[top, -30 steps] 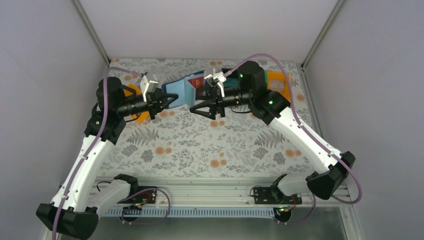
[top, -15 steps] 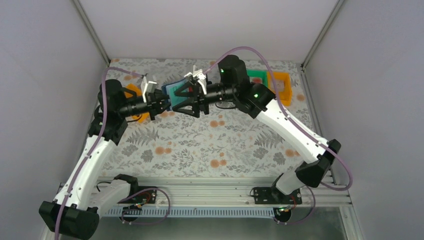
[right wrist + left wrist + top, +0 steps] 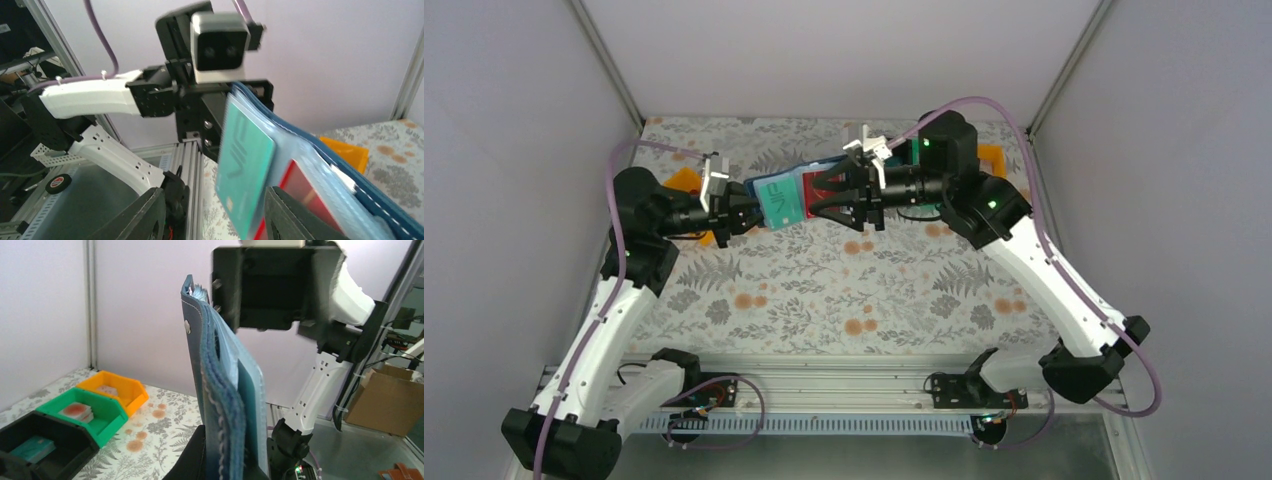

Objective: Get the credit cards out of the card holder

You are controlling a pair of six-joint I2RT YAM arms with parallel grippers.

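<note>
My right gripper's fingertips stand over the red card, so my right gripper should reach further and pinch the teal card's edge (image 3: 799, 207) before my left gripper opens.
My left gripper (image 3: 742, 212) is shut on the bottom edge of the navy card holder (image 3: 755, 189) and holds it upright in the air. It shows edge-on in the left wrist view (image 3: 220, 390), clamped at the gripper (image 3: 227, 465). A teal card (image 3: 776, 201) sits in a clear pocket of its light blue inside (image 3: 345, 200), and a red card (image 3: 816, 186) sits in a slot beside it. In the right wrist view the teal card (image 3: 245, 155) and red card (image 3: 300, 190) face me. My right gripper (image 3: 814, 198) is partly open, its fingertips over the red card and short of the teal card (image 3: 215, 195), not touching the teal card.
Black (image 3: 40, 447), green (image 3: 87, 412) and orange (image 3: 117, 390) bins stand in a row at the back right of the floral table, each with cards inside. Another orange bin (image 3: 686, 180) lies at the back left, behind my left arm.
My right gripper swung left over the card holder, then drew back to the right, still open. The card holder now faces up more, with the teal card in view, still in its pocket.
</note>
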